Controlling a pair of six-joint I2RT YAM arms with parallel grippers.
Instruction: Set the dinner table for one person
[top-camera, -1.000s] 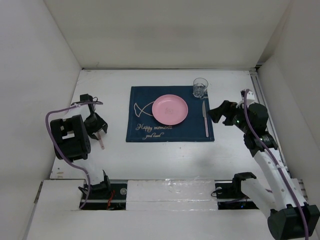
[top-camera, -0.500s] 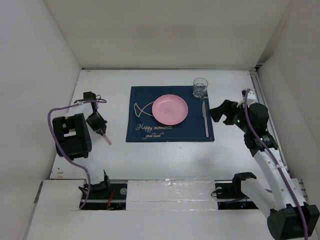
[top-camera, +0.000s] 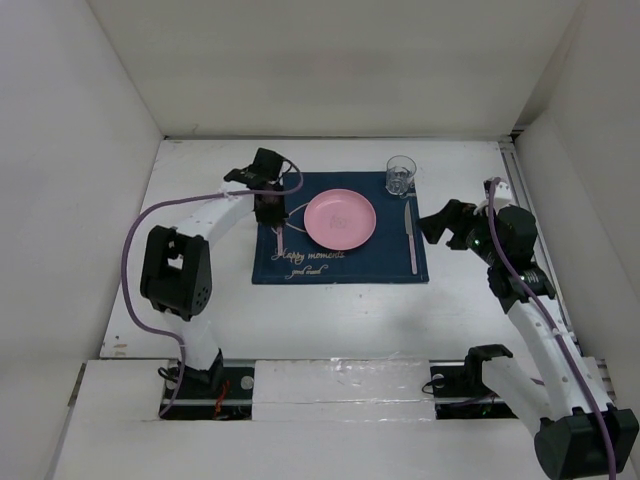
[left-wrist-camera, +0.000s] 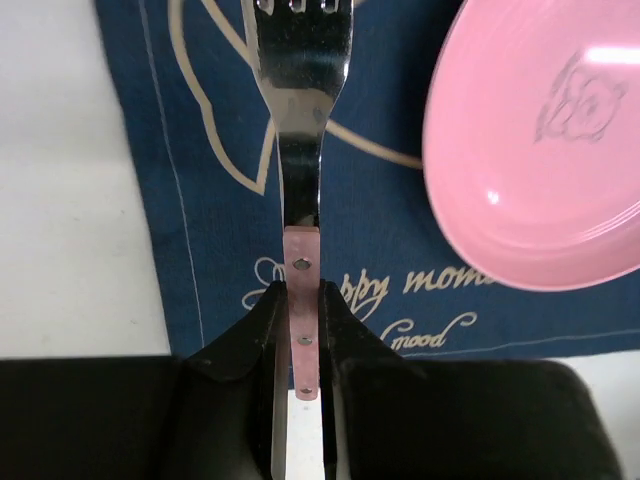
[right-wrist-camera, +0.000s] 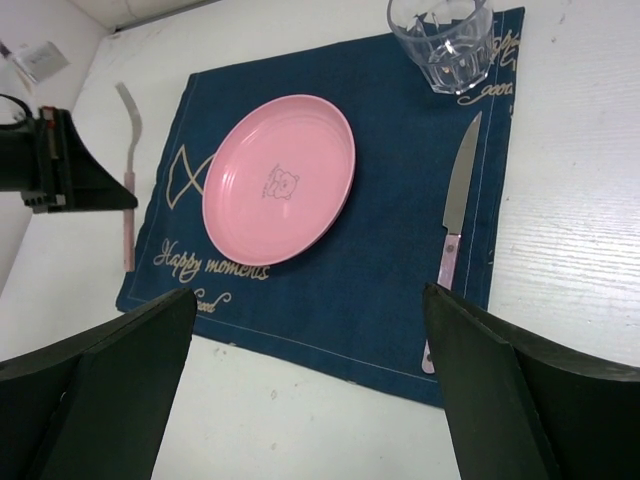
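The robot's left gripper should release the fork near the placemat's side edge (top-camera: 272, 233) (left-wrist-camera: 246, 188), across the pink plate from the knife.
The white dinner table (top-camera: 220, 300) carries a navy placemat (top-camera: 380, 262) with a pink plate (top-camera: 340, 219) in its middle. A clear glass (top-camera: 401, 174) stands at its far right corner and a pink-handled knife (top-camera: 410, 240) lies along its right side. My left gripper (top-camera: 268, 200) is shut on a fork (left-wrist-camera: 300, 120) by its pink handle (left-wrist-camera: 303, 300), over the placemat's left part, left of the plate. The tines point away from the jaws. I cannot tell if the fork touches the cloth. My right gripper (top-camera: 445, 222) is open and empty, right of the knife.
White walls enclose the table on the left, far and right sides. The right wrist view shows the plate (right-wrist-camera: 278, 180), knife (right-wrist-camera: 455, 220), glass (right-wrist-camera: 442, 40) and fork (right-wrist-camera: 127, 170). A rail runs along the right table edge (top-camera: 515, 190).
My left arm has swung from the table's left side to the placemat's left part, carrying the fork. The right arm has not moved.
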